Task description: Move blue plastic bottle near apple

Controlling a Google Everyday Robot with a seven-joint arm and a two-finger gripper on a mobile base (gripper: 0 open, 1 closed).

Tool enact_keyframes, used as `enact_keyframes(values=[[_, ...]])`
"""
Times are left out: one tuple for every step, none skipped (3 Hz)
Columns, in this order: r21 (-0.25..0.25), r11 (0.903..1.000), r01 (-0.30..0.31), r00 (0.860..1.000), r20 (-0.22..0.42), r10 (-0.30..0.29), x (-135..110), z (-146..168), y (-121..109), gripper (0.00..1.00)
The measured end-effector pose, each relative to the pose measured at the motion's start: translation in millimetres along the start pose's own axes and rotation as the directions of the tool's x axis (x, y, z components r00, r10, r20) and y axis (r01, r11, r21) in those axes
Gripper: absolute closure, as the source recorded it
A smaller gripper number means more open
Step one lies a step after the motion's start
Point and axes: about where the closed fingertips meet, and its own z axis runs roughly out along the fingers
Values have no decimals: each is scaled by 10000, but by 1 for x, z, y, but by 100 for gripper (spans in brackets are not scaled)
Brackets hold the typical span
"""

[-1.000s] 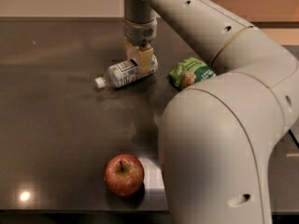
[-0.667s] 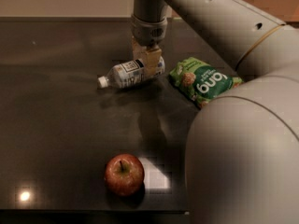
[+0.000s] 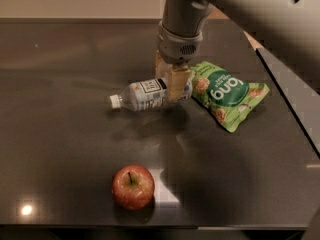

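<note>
The plastic bottle is to go on the dark table (image 3: pixel 148 137), just behind the red apple. Next, my gripper lets go of it there.
The clear plastic bottle (image 3: pixel 145 95) is held on its side just above the dark table (image 3: pixel 60 134), white cap pointing left. My gripper (image 3: pixel 170 79) comes down from above onto the bottle's right end, one tan finger behind it and one in front, shut on it. The red apple (image 3: pixel 133 186) stands near the front edge, well in front of the bottle and apart from it.
A green snack pouch (image 3: pixel 227 94) lies right of the bottle, almost touching the gripper. The arm (image 3: pixel 240 4) spans the upper right. The table's right edge (image 3: pixel 287 101) runs diagonally, and its front edge is just below the apple.
The gripper and bottle have shifted a little toward the front and right. The arm's bulk has swung out of the lower right, uncovering the pouch. The apple has not moved.
</note>
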Motion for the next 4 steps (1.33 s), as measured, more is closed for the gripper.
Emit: enact_keyframes(values=[[-174,9996,-223,9997,-22,223,-1,3,43,100],[-337,9986,-419,9991,-8,419,-8,7,71,100],[-461,9979,-450,9990,-77,447,-20,9,88,100],[-598,9974,-410,9991,-158,401,-31,12,100,100]])
